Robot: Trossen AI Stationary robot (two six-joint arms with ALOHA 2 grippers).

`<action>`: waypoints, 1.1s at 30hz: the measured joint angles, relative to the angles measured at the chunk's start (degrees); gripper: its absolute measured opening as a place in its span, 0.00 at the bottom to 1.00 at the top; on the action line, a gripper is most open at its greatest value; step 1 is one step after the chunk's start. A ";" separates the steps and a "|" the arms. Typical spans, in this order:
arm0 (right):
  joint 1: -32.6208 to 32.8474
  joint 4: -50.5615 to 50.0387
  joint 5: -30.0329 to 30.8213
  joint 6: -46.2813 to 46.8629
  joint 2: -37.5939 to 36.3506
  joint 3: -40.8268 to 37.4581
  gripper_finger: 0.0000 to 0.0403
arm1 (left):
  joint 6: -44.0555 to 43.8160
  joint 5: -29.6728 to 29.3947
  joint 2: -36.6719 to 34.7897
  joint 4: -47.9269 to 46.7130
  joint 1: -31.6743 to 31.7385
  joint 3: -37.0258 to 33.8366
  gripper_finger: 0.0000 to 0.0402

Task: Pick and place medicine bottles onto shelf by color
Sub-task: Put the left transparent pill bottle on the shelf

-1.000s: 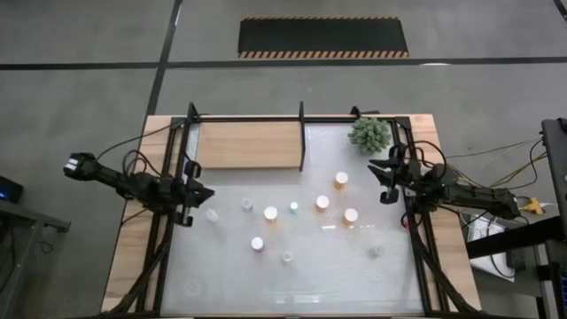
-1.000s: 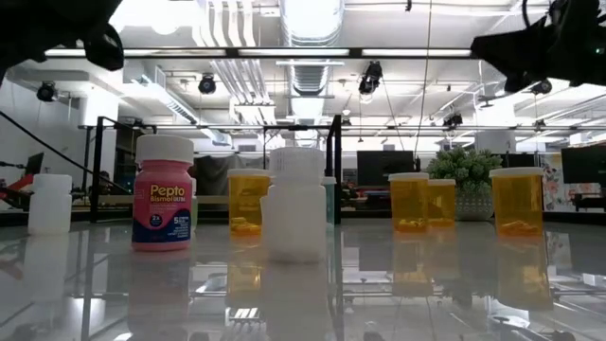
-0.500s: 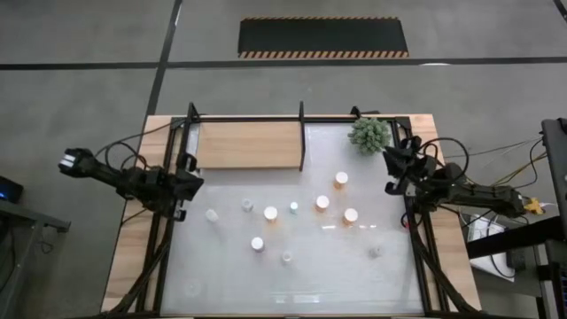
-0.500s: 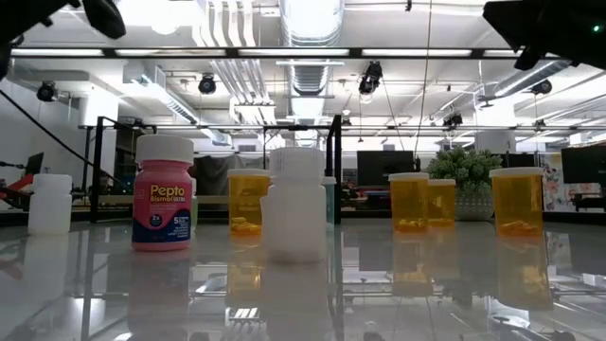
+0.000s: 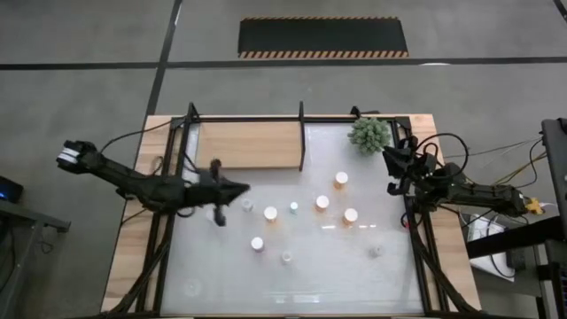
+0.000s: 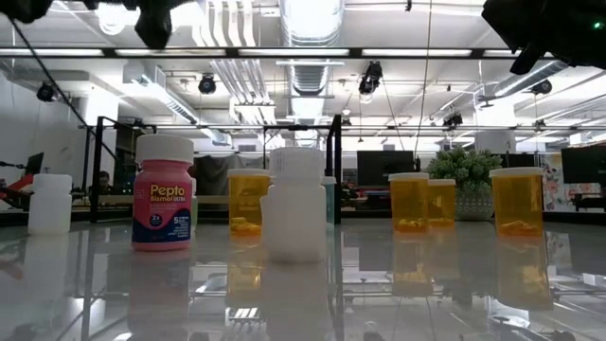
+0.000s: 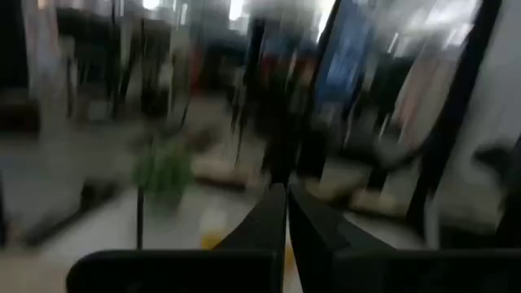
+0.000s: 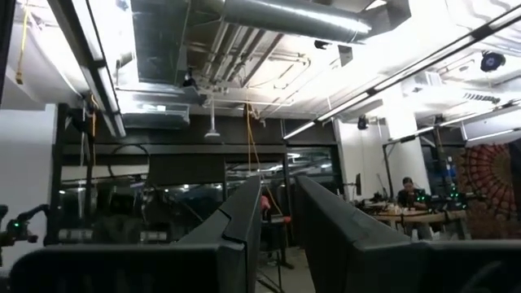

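Note:
Next, the robot's left gripper needs to grab the cap of the transparent bottle (image 5: 247, 205) closest to its fingers, near the wooden shelf.
Several small medicine bottles stand upright on the white tabletop (image 5: 310, 275): orange ones (image 5: 322, 203) (image 5: 341, 179) (image 5: 351, 215), white ones (image 5: 247, 205) (image 5: 287, 257) and a pink Pepto bottle (image 5: 257, 244) (image 6: 163, 194). The wooden shelf (image 5: 250, 144), framed by black bars, lies at the far left. My left gripper (image 5: 237, 188) (image 7: 285, 207) is shut and empty, in the air near the white bottle (image 5: 247, 205). My right gripper (image 5: 390, 159) (image 8: 277, 203) is held at the right edge, tipped upward, its fingers a little apart and empty.
A spiky green plant (image 5: 369, 135) stands at the far right corner next to my right arm. Black frame bars (image 5: 302, 137) edge the shelf and run along both table sides. Clear bottles (image 5: 376, 251) (image 5: 192, 286) stand toward the near edge.
My left arm has drawn back a little, then swung from the table's left edge toward the right, out over the table above the white bottles. My right gripper has tipped upward and pulled back toward the far right corner, then kept still. No bottle has moved.

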 joint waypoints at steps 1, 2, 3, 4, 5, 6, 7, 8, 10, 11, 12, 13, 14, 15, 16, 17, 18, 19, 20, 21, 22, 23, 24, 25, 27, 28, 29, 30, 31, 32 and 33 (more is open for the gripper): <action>0.00 -0.04 0.00 0.58 0.00 0.02 0.17 | -1.87 -0.25 1.32 -3.84 0.00 1.96 0.00; 0.00 -0.14 -0.02 0.89 0.00 0.04 0.17 | -3.41 -0.29 2.49 -6.93 0.00 3.86 0.00; 0.00 -0.24 -0.04 1.12 0.04 0.04 0.17 | -5.05 -0.34 3.71 -10.67 0.00 5.68 0.00; 0.00 -0.24 -0.04 1.18 0.15 0.06 0.17 | -6.78 -0.38 4.94 -14.42 0.00 7.29 0.00; 0.00 -0.40 -0.06 1.16 0.15 0.06 0.17 | -8.39 -0.36 6.32 -17.84 0.00 8.93 0.00; 0.00 -0.53 -0.04 1.16 0.17 0.06 0.17 | -9.94 -0.15 7.69 -21.34 0.00 10.68 0.00; 0.00 -0.51 -0.04 1.17 0.20 0.06 0.17 | -11.39 0.41 8.73 -24.94 0.00 12.36 0.00; 0.00 -0.47 -0.04 1.16 0.20 0.06 0.17 | -12.90 1.06 9.62 -28.54 0.02 14.23 0.00; 0.00 -0.48 -0.04 1.16 0.20 0.06 0.17 | -15.89 2.60 11.27 -35.38 0.09 18.43 0.00; 0.00 -0.46 -0.04 1.16 0.22 0.06 0.17 | -16.98 3.34 12.13 -39.05 0.09 20.14 0.00; 0.00 -0.46 -0.05 1.14 0.22 0.06 0.17 | -17.69 3.94 13.10 -42.43 0.09 21.66 0.00; 0.00 -0.46 -0.07 1.12 0.22 0.06 0.17 | -18.40 5.03 14.13 -45.31 0.09 23.19 0.00; 0.00 -0.46 -0.07 0.91 0.22 0.06 0.17 | -18.56 6.21 15.02 -47.38 0.10 24.48 0.00; 0.00 -0.43 -0.04 0.48 0.22 0.06 0.17 | -18.62 7.38 15.76 -49.17 0.15 25.76 0.00; 0.00 -0.42 -0.03 -0.10 0.22 0.06 0.17 | -18.70 8.44 16.35 -50.50 0.22 27.06 0.01; 0.00 -0.44 -0.04 -0.44 0.22 0.06 0.17 | -18.75 9.56 16.80 -51.16 0.28 28.07 0.03; 0.00 -0.46 -0.04 -0.66 0.22 0.06 0.17 | -19.02 10.73 17.26 -51.74 0.40 28.84 0.05; 0.00 -0.48 -0.05 -0.66 0.22 0.06 0.17 | -19.81 11.73 17.69 -52.63 0.48 29.44 0.07; 0.00 -0.50 -0.07 -0.58 0.22 0.06 0.17 | -20.00 12.84 18.17 -53.63 0.54 29.93 0.10; 0.00 -0.57 -0.07 -0.29 0.22 0.06 0.17 | -20.04 13.99 18.63 -54.80 0.68 30.49 0.14; 0.00 -0.63 -0.07 0.23 0.22 0.06 0.17 | -20.10 15.17 19.08 -55.96 0.75 31.04 0.17; 0.00 -0.67 -0.07 0.77 0.24 0.06 0.17 | -20.23 16.25 19.38 -56.91 0.78 31.42 0.21; 0.00 -0.84 -0.07 0.94 0.22 0.06 0.17 | -20.46 17.04 19.67 -57.98 0.83 31.62 0.25; 0.00 -1.04 -0.07 1.11 0.22 0.06 0.17 | -21.21 17.12 20.00 -58.97 0.87 31.62 0.29; 0.00 -1.69 -0.07 1.11 0.22 0.06 0.17 | -21.51 17.41 20.65 -60.92 1.16 31.60 0.37; 0.00 -1.95 -0.07 1.11 0.23 0.06 0.17 | -21.51 17.35 21.12 -61.84 1.27 31.60 0.42; 0.00 -2.24 -0.07 1.11 0.22 0.06 0.17 | -21.51 17.35 21.42 -62.75 1.33 31.60 0.46; 0.00 -2.52 -0.07 1.11 0.24 0.06 0.17 | -21.50 17.35 21.82 -63.86 1.47 31.62 0.50; 0.00 -2.69 -0.04 1.11 0.24 0.06 0.17 | -21.49 17.35 22.34 -65.55 1.64 31.86 0.53; 0.00 -2.97 -0.07 1.11 0.24 0.06 0.17 | -21.49 17.36 23.07 -67.20 1.74 32.26 0.57; 0.00 -3.12 -0.07 1.11 0.24 0.06 0.17 | -21.47 17.38 23.85 -68.91 1.93 32.75 0.60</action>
